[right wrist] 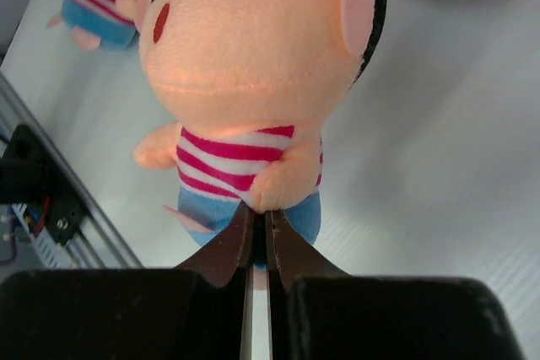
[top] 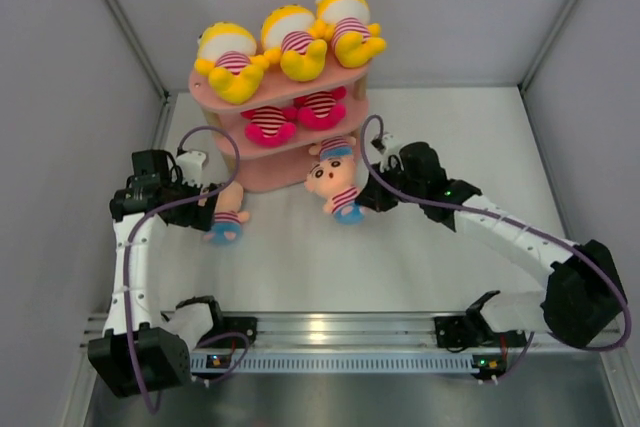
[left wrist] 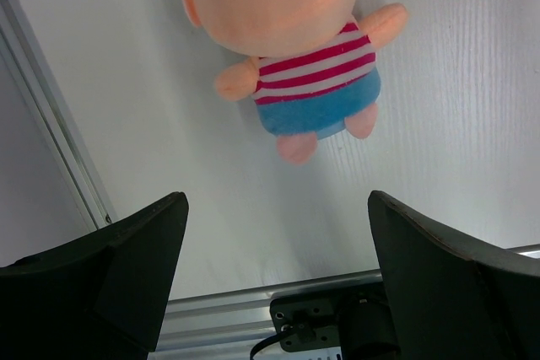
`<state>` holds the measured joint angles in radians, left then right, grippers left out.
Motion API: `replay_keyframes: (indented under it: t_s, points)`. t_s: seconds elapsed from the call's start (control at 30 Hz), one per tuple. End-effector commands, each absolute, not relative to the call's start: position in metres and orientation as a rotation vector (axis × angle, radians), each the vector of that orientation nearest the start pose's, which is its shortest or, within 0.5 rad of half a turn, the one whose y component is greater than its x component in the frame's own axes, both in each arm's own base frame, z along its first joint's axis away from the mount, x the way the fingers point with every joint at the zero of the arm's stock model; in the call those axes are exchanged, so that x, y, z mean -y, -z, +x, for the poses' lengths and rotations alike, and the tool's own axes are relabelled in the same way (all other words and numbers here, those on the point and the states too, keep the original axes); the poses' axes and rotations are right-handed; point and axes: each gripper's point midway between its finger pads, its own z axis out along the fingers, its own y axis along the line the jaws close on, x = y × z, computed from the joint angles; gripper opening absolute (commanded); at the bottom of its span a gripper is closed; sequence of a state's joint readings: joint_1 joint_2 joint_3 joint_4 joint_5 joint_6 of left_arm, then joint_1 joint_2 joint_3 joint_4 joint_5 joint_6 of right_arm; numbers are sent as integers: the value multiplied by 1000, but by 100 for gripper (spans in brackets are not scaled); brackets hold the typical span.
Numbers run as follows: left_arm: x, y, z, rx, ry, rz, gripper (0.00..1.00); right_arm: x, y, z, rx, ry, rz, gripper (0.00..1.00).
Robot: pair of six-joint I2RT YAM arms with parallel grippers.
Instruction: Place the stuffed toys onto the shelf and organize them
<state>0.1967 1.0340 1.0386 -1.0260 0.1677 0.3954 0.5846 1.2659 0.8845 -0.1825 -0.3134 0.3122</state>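
The robot's right gripper will release the peach doll at the middle of the pink shelf's bottom board [top: 293,170], next to the other doll.
The pink shelf [top: 205,87] stands at the back centre. Three yellow stuffed toys [top: 292,42] lie on its top board. Two striped plush with pink-red parts [top: 270,123] lie on the middle board. One peach doll with a blue bottom [top: 338,150] rests at the bottom board's front edge. My right gripper [top: 362,199] is shut on the lower body of a second peach doll [right wrist: 253,82] [top: 335,187], just in front of the shelf. A third peach doll [left wrist: 287,40] lies on the table [top: 226,219]. My left gripper [left wrist: 277,208] is open and empty beside it.
Grey walls enclose the white table [top: 450,147] on the left, right and back. The aluminium rail [top: 340,332] with both arm bases runs along the near edge. The purple cables loop over each arm near the shelf.
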Motion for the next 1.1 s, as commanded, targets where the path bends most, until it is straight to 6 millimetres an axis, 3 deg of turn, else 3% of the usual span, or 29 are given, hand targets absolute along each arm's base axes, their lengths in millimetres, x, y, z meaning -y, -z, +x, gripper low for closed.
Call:
replay_keyframes:
  t_s: [0.0, 0.1, 0.13, 0.2, 0.23, 0.3, 0.33, 0.4, 0.5, 0.67, 0.97, 1.07]
  points:
    - [-29, -171, 226, -2526, -4, 345, 94, -306, -180, 255, -2132, -995, -582, 0]
    - [-29, -169, 226, -2531, 1, 346, 94, -335, -171, 254, -2134, -1057, -589, 0]
    - [-29, -169, 226, -2532, 4, 347, 94, -345, -178, 257, -2129, -1082, -575, 0]
    - [-28, -169, 226, -2531, 7, 347, 94, -361, -174, 271, -2117, -1100, -553, 0]
    - [-28, -169, 226, -2533, 8, 344, 94, -371, -187, 282, -2070, -1123, -525, 0]
    - [-29, -167, 225, -2537, 1, 345, 94, -383, -176, 297, -2080, -1107, -502, 0]
    - [-30, -167, 225, -2539, -5, 342, 94, -389, -187, 309, -2051, -1095, -487, 0]
    - [-32, -167, 224, -2544, -19, 342, 94, -395, -175, 328, -2067, -1033, -456, 0]
    - [-34, -166, 224, -2546, -28, 346, 94, -406, -174, 352, -2033, -985, -428, 0]
    - [-33, -166, 226, -2551, -24, 353, 94, -414, -161, 375, -2008, -944, -387, 0]
    - [-34, -164, 226, -2559, -25, 350, 94, -420, -141, 392, -1996, -913, -336, 4]
    - [-34, -164, 226, -2559, -25, 350, 94, -418, -138, 396, -2000, -893, -306, 13]
